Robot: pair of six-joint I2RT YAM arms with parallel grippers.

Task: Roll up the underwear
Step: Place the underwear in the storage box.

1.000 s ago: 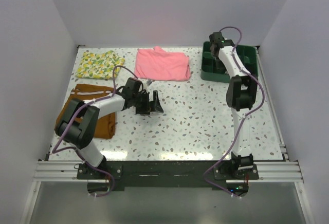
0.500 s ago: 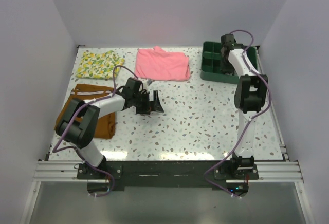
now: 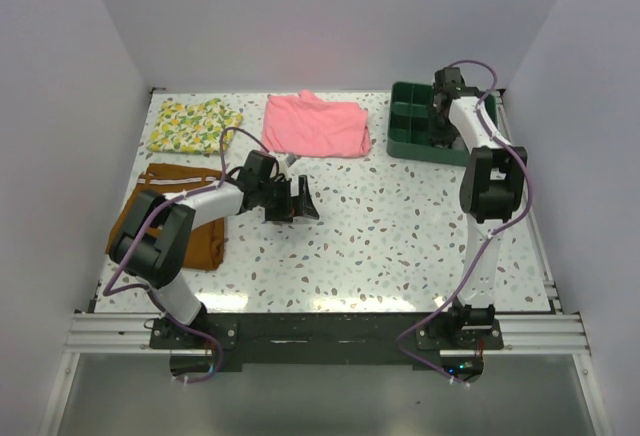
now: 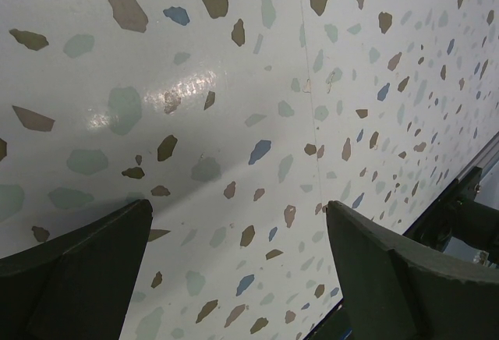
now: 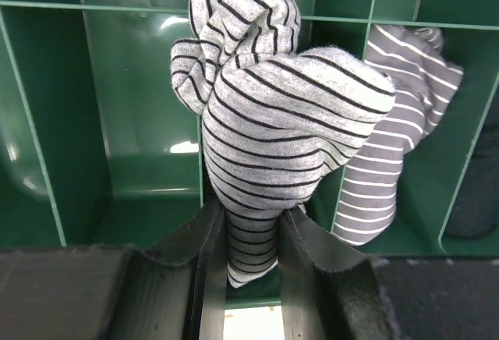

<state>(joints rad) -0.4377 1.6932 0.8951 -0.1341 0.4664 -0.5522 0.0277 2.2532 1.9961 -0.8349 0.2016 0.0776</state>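
My right gripper will let go of the underwear in the green bin's front compartment (image 3: 441, 144) (image 5: 267, 149), where it will lie beside the darker grey garment.
The underwear (image 5: 288, 114), light grey knit with thin dark stripes, hangs bunched in a loose ball. My right gripper (image 5: 253, 227) is shut on its lower end. It hangs in front of the dividers of the green bin (image 5: 132, 83), which stands at the table's back right (image 3: 405, 144). In the top view my right gripper (image 3: 441, 124) reaches down over the bin's right half, and the underwear cannot be made out there. My left gripper (image 3: 300, 201) lies low over the middle of the table, open (image 4: 239, 207), with only speckled tabletop between its fingers.
A darker grey garment with white stripes (image 5: 398, 153) sits in a bin compartment to the right of the underwear. A pink folded garment (image 3: 315, 124), a yellow floral cloth (image 3: 195, 126) and rust-brown shorts (image 3: 160, 184) lie on the table's back and left.
My right arm has swung a little rightward over the bin. The left arm has not moved.
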